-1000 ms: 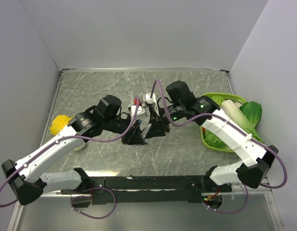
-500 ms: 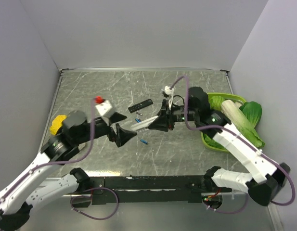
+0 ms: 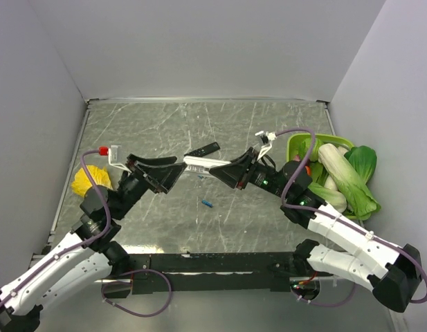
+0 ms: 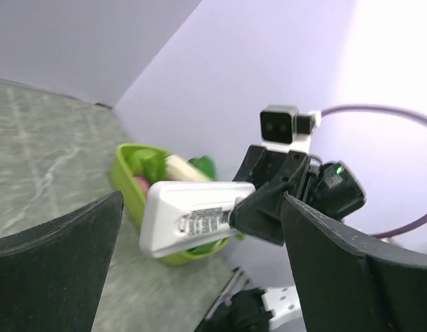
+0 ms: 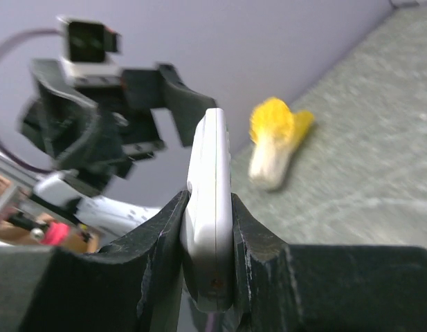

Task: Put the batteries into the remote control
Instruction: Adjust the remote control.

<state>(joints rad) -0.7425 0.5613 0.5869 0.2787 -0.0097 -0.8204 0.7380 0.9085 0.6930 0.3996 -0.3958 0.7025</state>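
Note:
My left gripper should take the remote control's loose end (image 3: 190,163) and turn it for a new grip, because my right gripper covers one end of the white remote control.
My right gripper (image 3: 223,171) is shut on one end of the white remote control (image 3: 199,164) and holds it level above the table. In the right wrist view the remote control (image 5: 209,200) stands on edge, pinched between my fingers (image 5: 158,238). My left gripper (image 3: 173,171) faces the remote's free end with its jaws wide open and does not touch it. The left wrist view shows the remote control (image 4: 192,216) with its labelled back towards me, between my spread fingers (image 4: 61,242). One blue battery (image 3: 207,203) lies on the table below.
A black remote (image 3: 201,150) lies behind the held one. A yellow vegetable (image 3: 85,180) lies at the left. A green basket (image 3: 296,144) of leafy vegetables stands at the right. Grey walls close the table on three sides.
My left gripper has opened, let go of the remote and drawn back to the left. My right gripper already had the remote off the table and keeps hold of it.

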